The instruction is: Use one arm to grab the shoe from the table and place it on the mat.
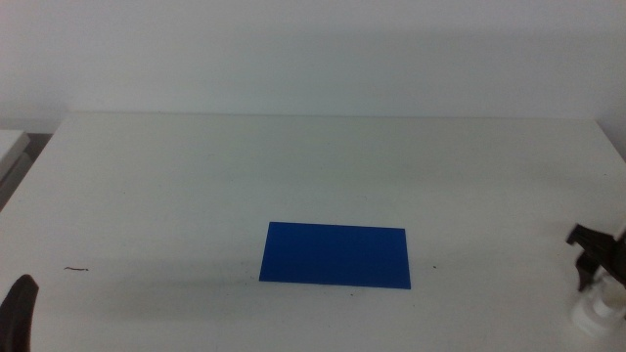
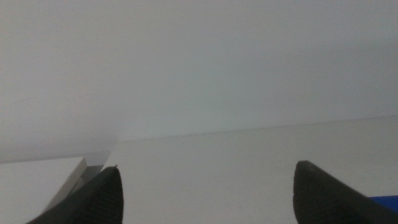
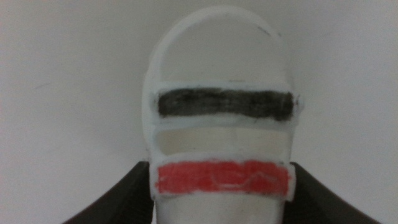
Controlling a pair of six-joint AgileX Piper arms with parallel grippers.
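The robot's right gripper will release the white shoe on the middle of the blue mat (image 1: pixel 339 256).
The white shoe (image 1: pixel 594 315) with a dark strap and a red strap lies at the table's (image 1: pixel 313 166) right front edge. In the right wrist view the shoe (image 3: pixel 224 102) fills the gap between the jaws, which press its sides at the red strap. My right gripper (image 1: pixel 594 256) (image 3: pixel 221 165) is shut on it. The blue mat (image 1: pixel 335 255) lies flat at the table's middle front, well left of the shoe, with nothing on it. My left gripper (image 1: pixel 20 303) (image 2: pixel 207 171) waits open and empty at the front left corner.
A corner of the mat (image 2: pixel 385 198) shows in the left wrist view. A small dark mark (image 1: pixel 76 269) lies on the table at the left. A pale wall stands behind the table's far edge.
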